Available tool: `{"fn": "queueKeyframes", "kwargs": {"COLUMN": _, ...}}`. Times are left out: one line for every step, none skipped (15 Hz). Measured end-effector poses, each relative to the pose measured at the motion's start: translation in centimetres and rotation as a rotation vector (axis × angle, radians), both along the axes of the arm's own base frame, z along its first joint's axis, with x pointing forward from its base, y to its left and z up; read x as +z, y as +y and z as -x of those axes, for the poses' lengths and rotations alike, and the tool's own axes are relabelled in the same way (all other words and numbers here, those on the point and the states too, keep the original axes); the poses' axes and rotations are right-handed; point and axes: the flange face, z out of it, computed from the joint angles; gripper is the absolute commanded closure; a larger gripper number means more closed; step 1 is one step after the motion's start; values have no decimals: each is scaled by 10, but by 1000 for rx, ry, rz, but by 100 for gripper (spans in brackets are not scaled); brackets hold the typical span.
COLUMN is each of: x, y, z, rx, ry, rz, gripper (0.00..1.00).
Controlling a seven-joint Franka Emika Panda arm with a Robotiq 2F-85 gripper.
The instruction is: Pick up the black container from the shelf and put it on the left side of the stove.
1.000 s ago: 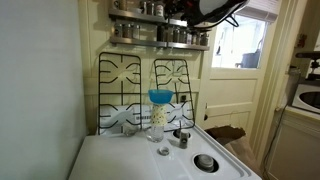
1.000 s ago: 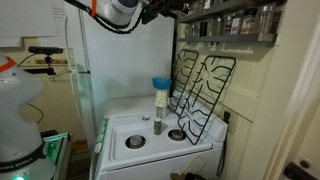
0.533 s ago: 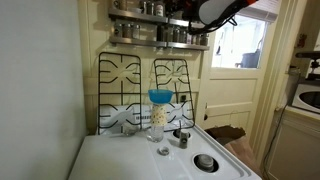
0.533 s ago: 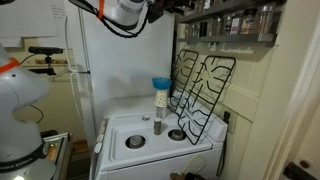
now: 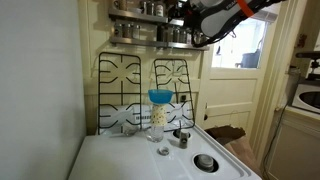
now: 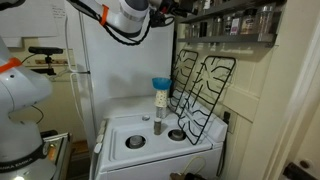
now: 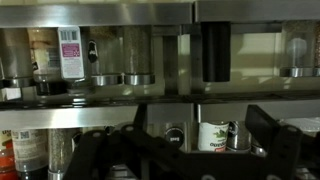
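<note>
I should go next to the black container's body [image 5: 162,34] [image 7: 216,58], just beside the shelf's upright post, and close my gripper there.
The shelf [image 7: 100,97] fills the wrist view as two tiers of small jars. A tall black container [image 7: 216,50] stands on the tier seen higher up, right of centre. My gripper [image 7: 197,142] is open and empty, with its dark fingers [image 7: 266,135] low in the view, either side of a white jar with a green label [image 7: 212,136] and apart from it. In both exterior views the gripper [image 5: 200,20] [image 6: 176,10] hovers high, right in front of the shelf [image 5: 150,35] [image 6: 235,25]. The white stove [image 5: 120,160] [image 6: 150,135] lies below.
Two black wire grates [image 5: 140,90] [image 6: 205,90] lean upright against the wall behind the stove. A jar topped with a blue funnel [image 5: 159,112] [image 6: 160,103] stands mid-stove, with small burner caps [image 5: 204,161] beside it. A white fridge [image 6: 120,70] stands next to the stove and a doorway [image 5: 245,60] on the far side.
The arm has swung and lowered slightly, bringing the gripper closer to the shelf front. Nothing on the stove has moved.
</note>
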Motion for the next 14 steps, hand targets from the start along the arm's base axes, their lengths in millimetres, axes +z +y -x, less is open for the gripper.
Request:
{"fn": "queueKeyframes", "kwargs": {"x": -7, "y": -1, "z": -1, "rx": 1, "ry": -1, "rz": -13, "gripper": 0}}
{"fn": "queueKeyframes", "kwargs": {"x": -13, "y": -1, "z": -2, "rx": 3, "ry": 1, "rz": -21, "gripper": 0}}
{"fn": "queueKeyframes", "kwargs": {"x": -20, "y": 0, "z": -4, "rx": 6, "ry": 8, "rz": -23, "gripper": 0}}
{"fn": "queueKeyframes", "kwargs": {"x": -25, "y": 2, "z": -5, "rx": 9, "ry": 16, "rz": -20, "gripper": 0}}
{"fn": "queueKeyframes", "kwargs": {"x": -29, "y": 4, "z": -6, "rx": 11, "ry": 22, "rz": -15, "gripper": 0}}
{"fn": "queueKeyframes", "kwargs": {"x": -31, "y": 6, "z": -8, "rx": 13, "ry": 26, "rz": -9, "gripper": 0}}
{"fn": "queueKeyframes", "kwargs": {"x": -34, "y": 8, "z": -9, "rx": 13, "ry": 30, "rz": -4, "gripper": 0}}
{"fn": "queueKeyframes", "kwargs": {"x": -36, "y": 8, "z": -10, "rx": 12, "ry": 34, "rz": 3, "gripper": 0}}
{"fn": "queueKeyframes", "kwargs": {"x": -39, "y": 8, "z": -12, "rx": 9, "ry": 38, "rz": 11, "gripper": 0}}
{"fn": "queueKeyframes", "kwargs": {"x": -42, "y": 6, "z": -14, "rx": 3, "ry": 43, "rz": 25, "gripper": 0}}
{"fn": "queueKeyframes", "kwargs": {"x": -44, "y": 3, "z": -17, "rx": -3, "ry": 48, "rz": 39, "gripper": 0}}
{"fn": "queueKeyframes", "kwargs": {"x": -46, "y": 1, "z": -18, "rx": -7, "ry": 51, "rz": 47, "gripper": 0}}
{"fn": "queueKeyframes", "kwargs": {"x": -47, "y": 0, "z": -19, "rx": -9, "ry": 53, "rz": 54, "gripper": 0}}
{"fn": "queueKeyframes", "kwargs": {"x": -47, "y": -1, "z": -19, "rx": -10, "ry": 53, "rz": 57, "gripper": 0}}
